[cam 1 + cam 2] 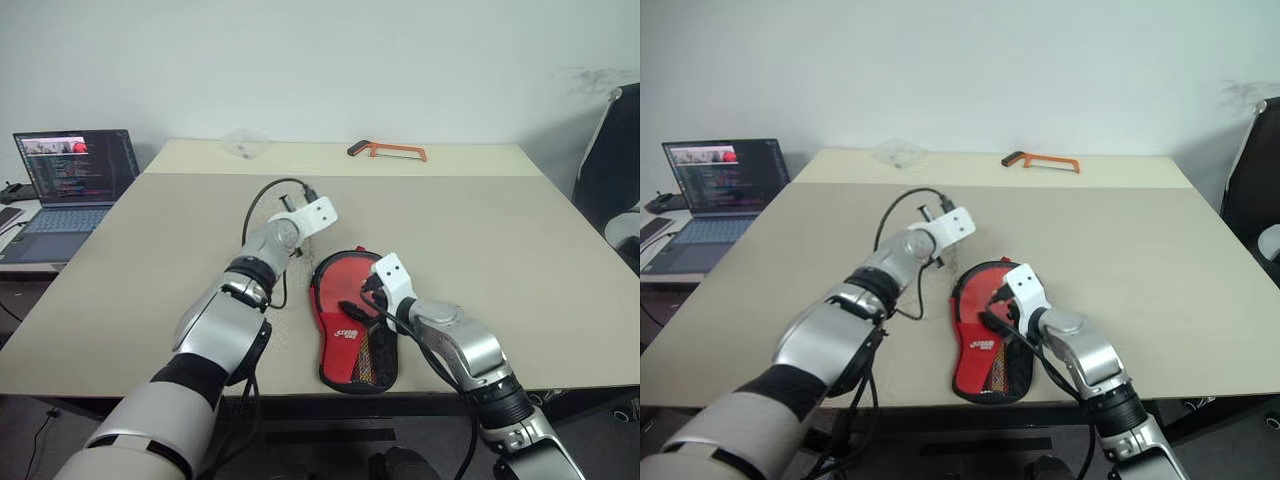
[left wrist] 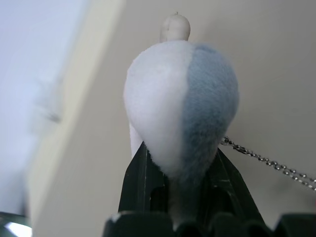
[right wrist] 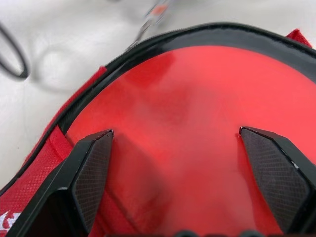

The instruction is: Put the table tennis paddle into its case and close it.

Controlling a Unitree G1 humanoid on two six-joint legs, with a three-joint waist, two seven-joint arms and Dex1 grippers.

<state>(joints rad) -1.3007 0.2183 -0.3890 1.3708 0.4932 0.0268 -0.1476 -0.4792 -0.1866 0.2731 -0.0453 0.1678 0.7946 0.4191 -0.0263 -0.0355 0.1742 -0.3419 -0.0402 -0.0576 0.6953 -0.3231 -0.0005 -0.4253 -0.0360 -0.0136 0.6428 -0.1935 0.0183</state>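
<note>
My left gripper needs to release the fluffy grey-white plush toy on the table [image 1: 404,227] just past my right gripper, beyond the case.
The case [image 1: 352,340], red with a white logo and a mesh pocket, lies on the table [image 1: 480,240] near its front edge. Inside its black zipper edge I see the smooth red face of the table tennis paddle [image 3: 197,113]; the handle is hidden. My right gripper [image 3: 185,148] hovers open just over that red face, a finger [image 3: 91,173] on each side. My left gripper [image 2: 180,168] is shut on a small fluffy grey-white plush toy with a thin chain [image 2: 266,160], held just beyond the case's upper left corner.
An orange-framed hacksaw [image 1: 390,150] and a clear plastic piece [image 1: 245,143] lie at the table's far edge. A black cable [image 1: 262,205] loops by my left wrist. An open laptop [image 1: 72,180] stands on a side desk at the left, a chair [image 1: 612,170] at the right.
</note>
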